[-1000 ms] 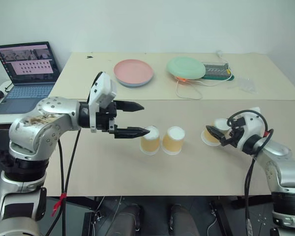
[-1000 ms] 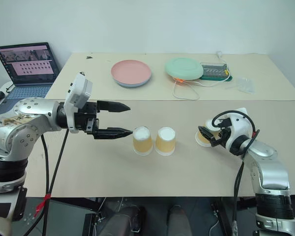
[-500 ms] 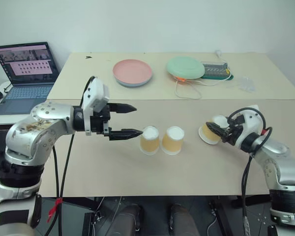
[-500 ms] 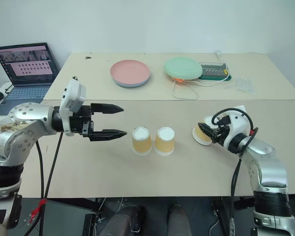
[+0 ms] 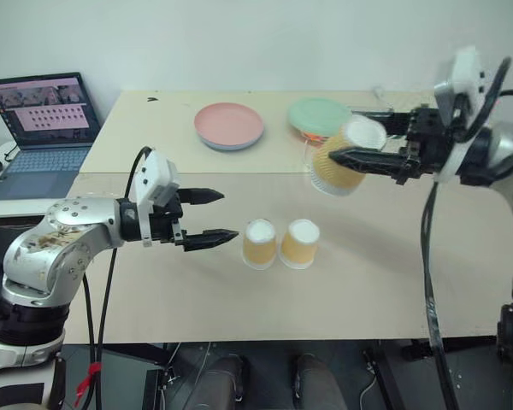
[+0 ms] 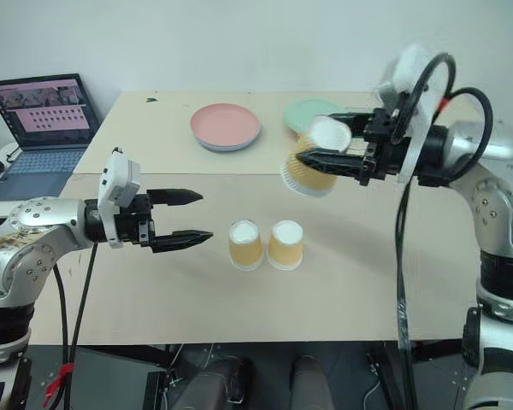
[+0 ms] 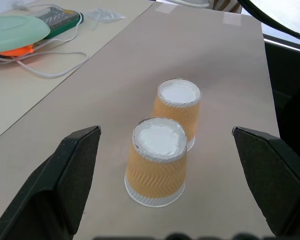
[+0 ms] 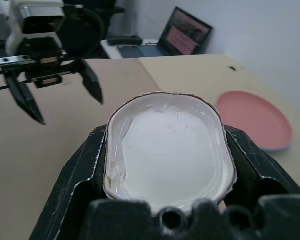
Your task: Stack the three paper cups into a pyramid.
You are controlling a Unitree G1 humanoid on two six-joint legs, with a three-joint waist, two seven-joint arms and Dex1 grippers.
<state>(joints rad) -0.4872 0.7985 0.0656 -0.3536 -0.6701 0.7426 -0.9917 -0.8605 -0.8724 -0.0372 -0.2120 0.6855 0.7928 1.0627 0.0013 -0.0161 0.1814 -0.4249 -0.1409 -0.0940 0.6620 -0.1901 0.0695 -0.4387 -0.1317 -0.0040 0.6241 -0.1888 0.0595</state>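
My right gripper has the third paper cup. It will let go of that cup across the white bases of the two standing paper cups (image 5: 280, 233).
Two paper cups (image 5: 259, 243) (image 5: 300, 243) stand upside down side by side near the table's middle, tan ribbed sides and white bases up. The third paper cup (image 5: 340, 160) hangs tilted in the air above and to the right of them, with my right gripper (image 5: 346, 137) shut on it. The right wrist view has its white base (image 8: 170, 150) squeezed oval between the fingers. My left gripper (image 5: 229, 215) is open, level, a short way left of the left cup and apart from it. Its fingers (image 7: 65, 180) frame both cups (image 7: 157, 167) (image 7: 179, 110) in the left wrist view.
A pink plate (image 5: 229, 125) and a green plate (image 5: 318, 115) lie on the far table, with a white cable (image 5: 325, 162) and a small tray beside the green one. An open laptop (image 5: 38, 120) stands at the far left. A seam (image 5: 239, 173) joins the two tables.
My right gripper has shut on the cup at the table's right and carried it up and to the left, over the table. The left gripper has drawn back slightly from the left cup.
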